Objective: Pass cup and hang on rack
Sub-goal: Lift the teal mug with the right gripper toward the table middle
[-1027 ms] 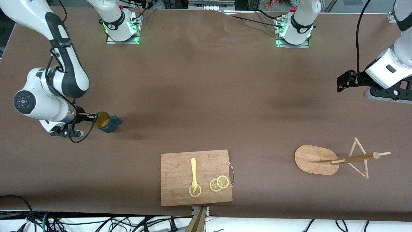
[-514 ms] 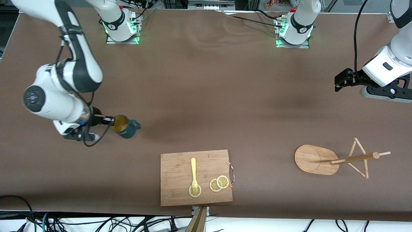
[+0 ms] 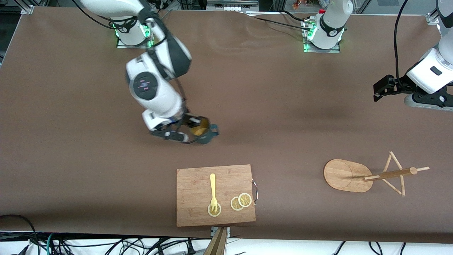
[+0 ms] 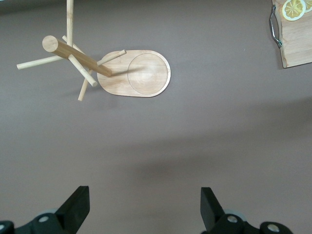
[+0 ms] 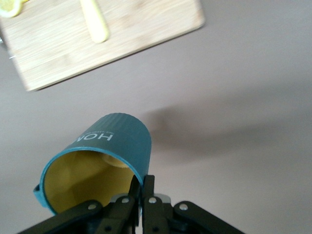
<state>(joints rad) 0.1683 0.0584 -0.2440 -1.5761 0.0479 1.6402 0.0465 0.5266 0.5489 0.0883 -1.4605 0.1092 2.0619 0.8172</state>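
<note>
The robot's right gripper should set the teal cup down on the bare table (image 3: 268, 101) between the robot's two arms, well behind the cutting board.
My right gripper (image 3: 194, 128) is shut on the rim of the teal cup (image 3: 203, 132) and carries it tilted above the bare table by the middle, its yellow inside showing. In the right wrist view the fingers pinch the cup's wall (image 5: 112, 151). The wooden rack (image 3: 348, 175) stands toward the left arm's end of the table, with its post and pegs (image 3: 393, 174) rising from the oval base. It also shows in the left wrist view (image 4: 136, 73). My left gripper (image 3: 378, 90) is open and empty, up in the air at that end of the table.
A wooden cutting board (image 3: 198, 205) lies near the front edge with a yellow fork (image 3: 213, 189) and lemon slices (image 3: 240, 202) on it. The board's corner shows in both wrist views.
My right arm has swept the cup from the right arm's end of the table toward the middle. The left gripper has shifted only slightly.
</note>
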